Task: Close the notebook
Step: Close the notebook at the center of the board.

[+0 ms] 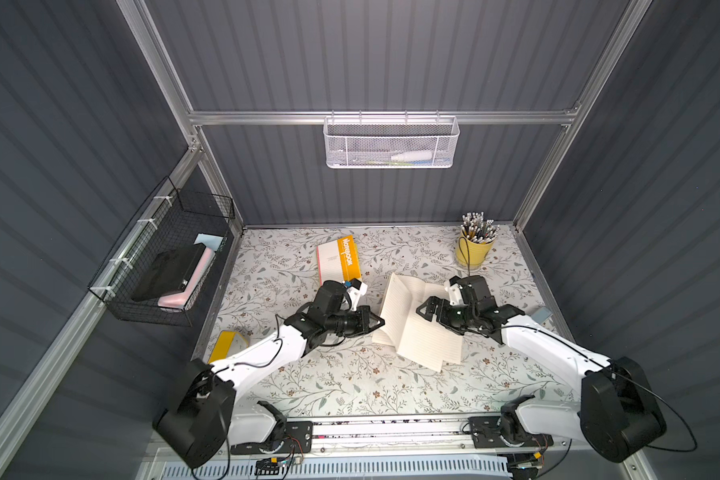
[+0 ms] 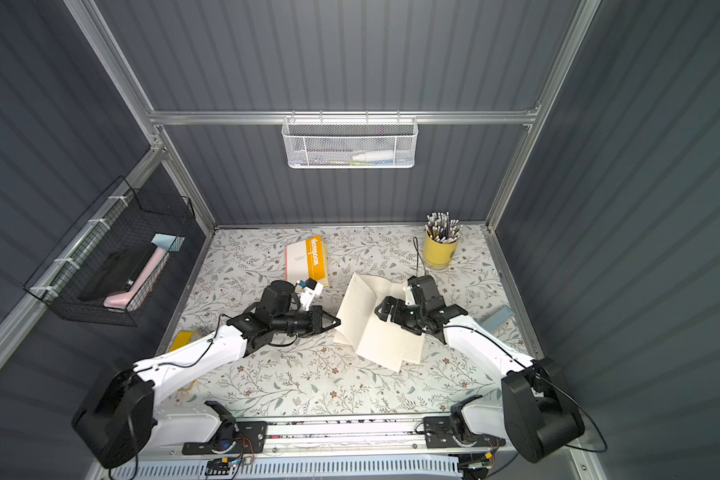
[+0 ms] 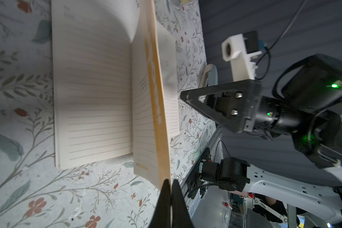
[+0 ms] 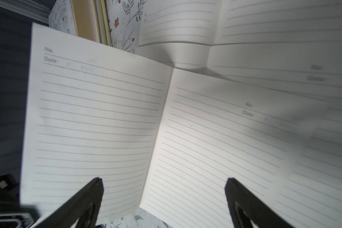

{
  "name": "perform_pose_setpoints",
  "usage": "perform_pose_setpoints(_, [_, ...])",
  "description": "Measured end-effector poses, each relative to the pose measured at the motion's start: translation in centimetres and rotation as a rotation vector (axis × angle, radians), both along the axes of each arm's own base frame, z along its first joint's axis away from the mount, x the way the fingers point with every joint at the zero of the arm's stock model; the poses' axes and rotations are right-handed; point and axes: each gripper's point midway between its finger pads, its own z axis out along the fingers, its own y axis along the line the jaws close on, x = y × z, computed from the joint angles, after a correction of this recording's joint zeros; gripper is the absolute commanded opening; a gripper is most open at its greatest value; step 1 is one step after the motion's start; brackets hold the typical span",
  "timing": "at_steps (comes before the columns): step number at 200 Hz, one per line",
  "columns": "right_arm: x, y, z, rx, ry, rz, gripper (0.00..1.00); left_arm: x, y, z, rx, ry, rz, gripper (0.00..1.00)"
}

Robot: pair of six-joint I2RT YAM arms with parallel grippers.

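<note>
Next, the left gripper releases the open notebook's cover while it still stands up from the table (image 1: 316, 325), in front of the closed notebook.
The notebook (image 1: 416, 332) (image 2: 375, 332) lies open mid-table with its lined pages up. Its left half is raised, and in the left wrist view the cream and orange cover (image 3: 156, 110) stands nearly on edge beside the flat lined page (image 3: 95, 94). My left gripper (image 1: 381, 322) (image 2: 337, 321) (image 3: 171, 182) is shut on that cover's near corner. Just over the right-hand pages (image 4: 99, 118) my right gripper (image 1: 427, 311) (image 2: 385, 311) (image 4: 164, 181) hovers open, with nothing between its fingers.
A closed notebook (image 1: 337, 259) with an orange band lies behind my left arm. A yellow cup of pencils (image 1: 474, 247) stands at the back right. A yellow item (image 1: 227, 345) lies by the left edge and a blue one (image 1: 542, 314) by the right. Wire baskets (image 1: 163, 270) (image 1: 391, 143) hang on the walls.
</note>
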Motion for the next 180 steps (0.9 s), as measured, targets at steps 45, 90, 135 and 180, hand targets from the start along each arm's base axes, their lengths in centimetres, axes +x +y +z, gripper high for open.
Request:
perform_pose_setpoints(45, [-0.2,4.4,-0.1,0.03,0.002,0.088,0.99,1.2,5.4,2.3,0.058,-0.044,0.132,0.0])
perform_pose_setpoints(90, [-0.6,9.0,-1.1,0.116,0.039,0.182,0.99,-0.2,8.1,0.1,0.168,0.046,0.164,0.0])
perform_pose_setpoints(135, [-1.4,12.9,-2.0,0.183,0.072,0.268,0.99,-0.9,9.6,-0.3,0.255,0.085,0.201,0.0])
perform_pose_setpoints(180, [-2.2,14.8,-3.0,0.208,0.095,0.315,0.99,-0.9,11.5,0.6,0.338,0.061,0.277,0.0])
